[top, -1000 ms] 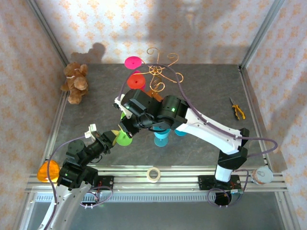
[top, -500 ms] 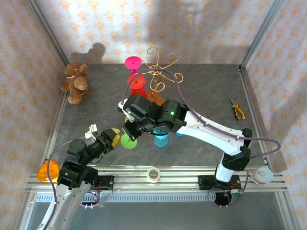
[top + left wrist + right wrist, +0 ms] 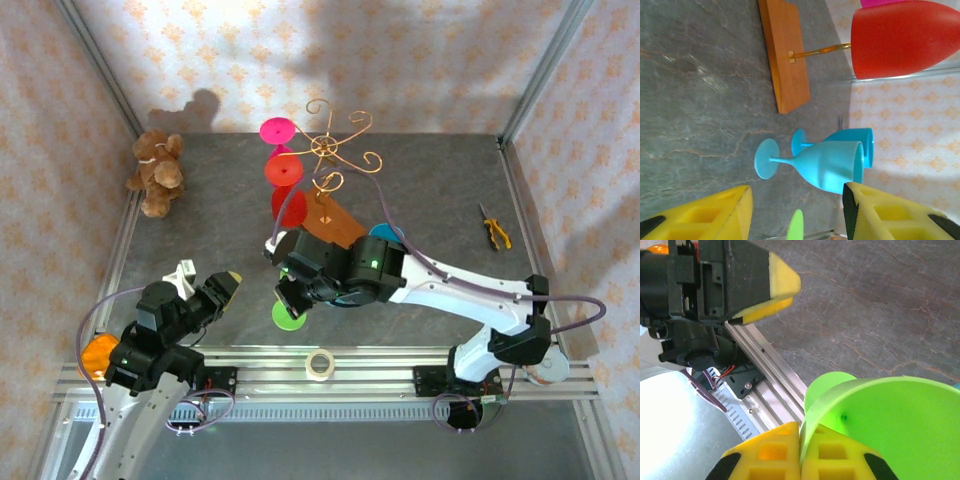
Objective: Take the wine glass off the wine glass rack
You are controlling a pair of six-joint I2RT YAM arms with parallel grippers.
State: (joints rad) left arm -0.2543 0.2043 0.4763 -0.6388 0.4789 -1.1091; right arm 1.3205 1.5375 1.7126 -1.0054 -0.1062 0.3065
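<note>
The green wine glass, now held well above the table's near edge, will be let go by my right gripper on the table [image 3: 368,318] between the blue glasses and the front rail.
The wine glass rack [image 3: 330,152] is copper wire on a wooden base [image 3: 337,226], with a pink glass [image 3: 277,130] and a red one hanging on its left side. My right gripper [image 3: 800,434] is shut on the rim of a green wine glass [image 3: 885,415], held off the rack well above the table's near edge [image 3: 290,314]. My left gripper [image 3: 210,281] stands open at the near left, apart from the green glass. In the left wrist view its yellow fingers [image 3: 715,212] frame the two blue glasses and a green edge [image 3: 796,226] beyond them.
Two blue glasses [image 3: 827,162] stand on the table right of the wooden base [image 3: 785,55]. A teddy bear [image 3: 156,173] sits at the far left, pliers [image 3: 494,228] at the right. A tape roll [image 3: 320,364] and an orange glass [image 3: 96,356] sit by the front rail.
My left gripper opened, let go of the green glass and drew back toward the near left. The right arm carried the green glass nearer the front edge.
</note>
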